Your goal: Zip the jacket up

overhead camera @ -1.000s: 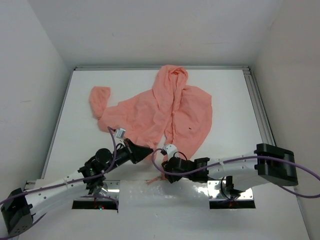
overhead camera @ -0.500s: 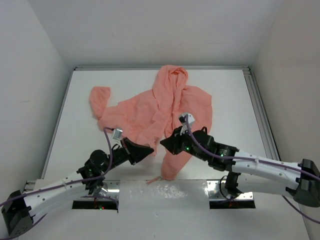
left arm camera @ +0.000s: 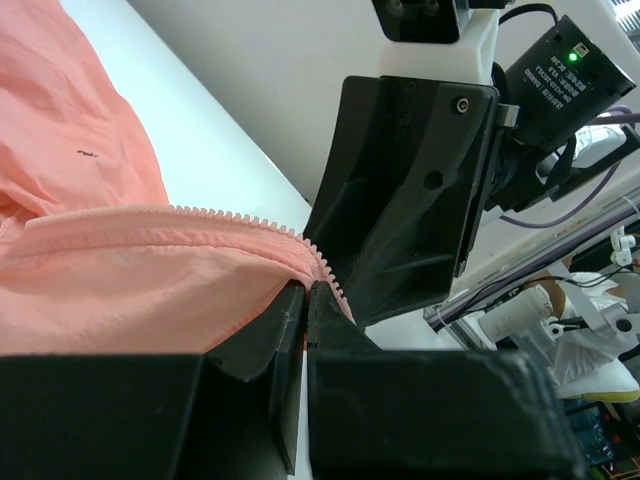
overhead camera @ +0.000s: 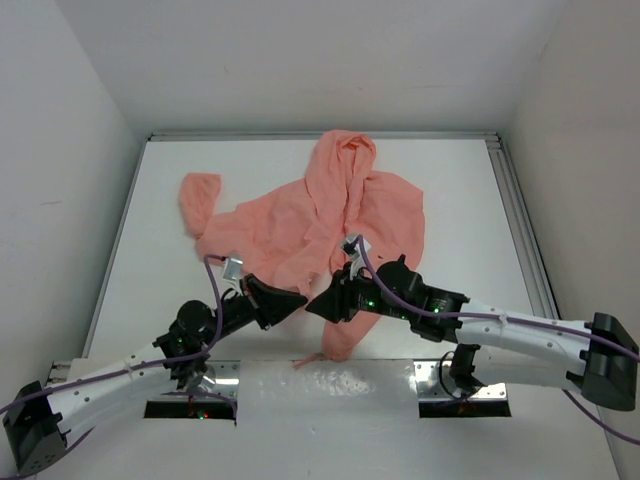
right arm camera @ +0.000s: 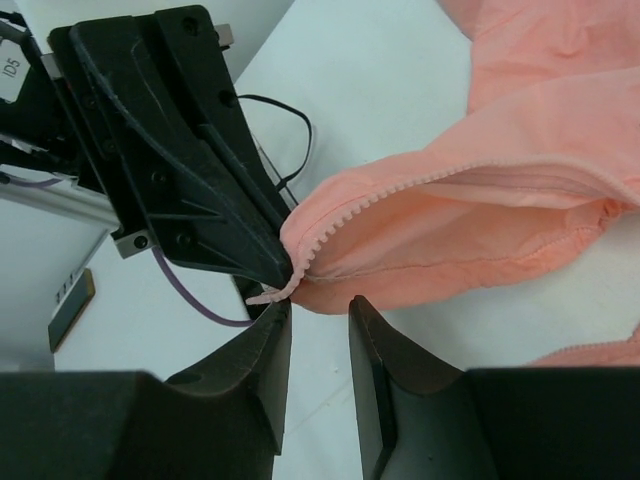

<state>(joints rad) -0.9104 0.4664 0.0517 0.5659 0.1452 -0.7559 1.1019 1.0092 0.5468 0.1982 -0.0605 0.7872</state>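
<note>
The zipper end is bent down at the fingertips of my left gripper. Next, my right gripper pinches the toothed edge (right arm camera: 314, 248) beside them and straightens it before it joins the sides.
The salmon-pink hooded jacket (overhead camera: 330, 220) lies spread on the white table, hood at the back, one sleeve at the left. My left gripper (overhead camera: 300, 299) is shut on the jacket's lower zipper edge (left arm camera: 250, 225), whose teeth show in the left wrist view. My right gripper (overhead camera: 312, 309) is open right beside it, its fingers (right arm camera: 262, 350) just below the held zipper end (right arm camera: 300, 265) and not closed on it. A tiny dark mark (left arm camera: 88, 153) sits on one front panel.
The other front panel's lower corner (overhead camera: 338, 345) hangs toward the table's near edge. White walls enclose the table on three sides. A metal rail (overhead camera: 515, 215) runs along the right side. Both arm bases sit at the near edge.
My right gripper has swung up from the near edge onto the jacket, then left until it faces the left gripper. The left gripper has held its grip, nearly still.
</note>
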